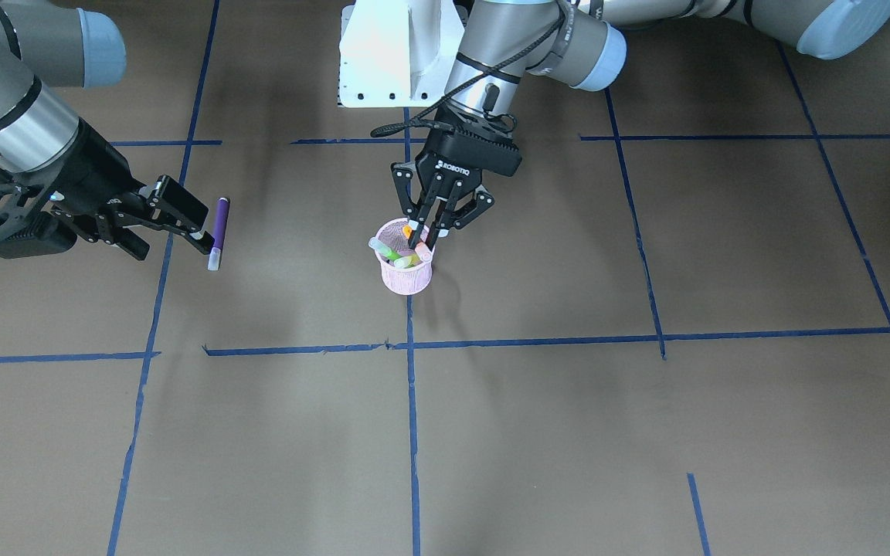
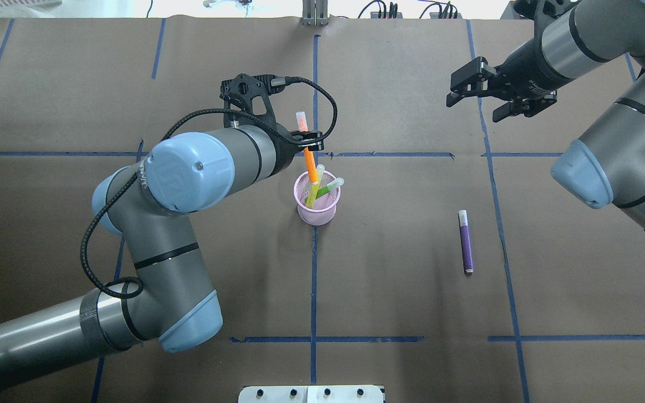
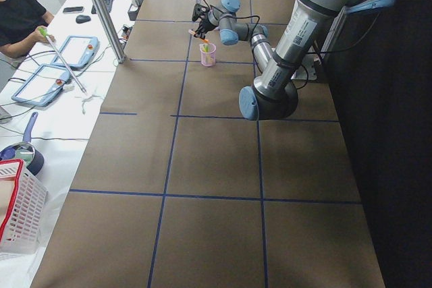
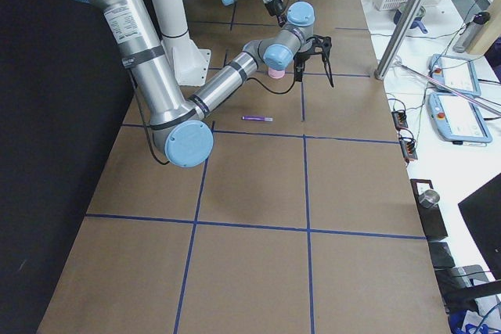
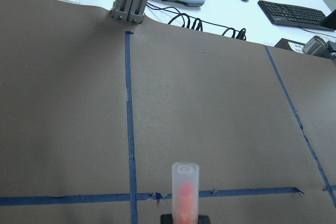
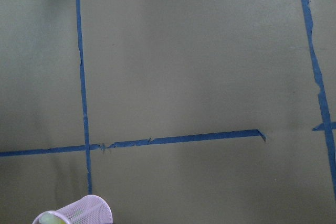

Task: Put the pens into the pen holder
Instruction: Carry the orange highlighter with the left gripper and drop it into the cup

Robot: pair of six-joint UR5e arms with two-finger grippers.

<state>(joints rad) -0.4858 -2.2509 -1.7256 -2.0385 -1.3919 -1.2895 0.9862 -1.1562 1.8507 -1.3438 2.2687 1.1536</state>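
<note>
I should move my right gripper to the purple pen next and grab its body (image 1: 219, 235) just beside the pale cap.
The pink mesh pen holder (image 2: 317, 211) stands at the table's middle; it also shows in the front view (image 1: 406, 282) and at the bottom edge of the right wrist view (image 6: 79, 212). A green pen (image 2: 329, 188) and a yellow pen (image 2: 315, 189) lean inside it. My left gripper (image 2: 308, 143) is shut on an orange pen (image 2: 311, 162), held at a steep lean with its lower end inside the holder's rim; its pale cap shows in the left wrist view (image 5: 185, 190). A purple pen (image 2: 466, 242) lies flat on the table to the right. My right gripper (image 2: 473, 106) is open and empty, raised above the table, apart from the purple pen.
Blue tape lines (image 2: 314, 280) divide the brown table. A white base plate (image 1: 391, 62) sits at the robot's side. A metal post (image 2: 314, 14) stands at the far edge. Beyond it are operator tablets (image 3: 47, 82) and a white basket (image 3: 17, 207).
</note>
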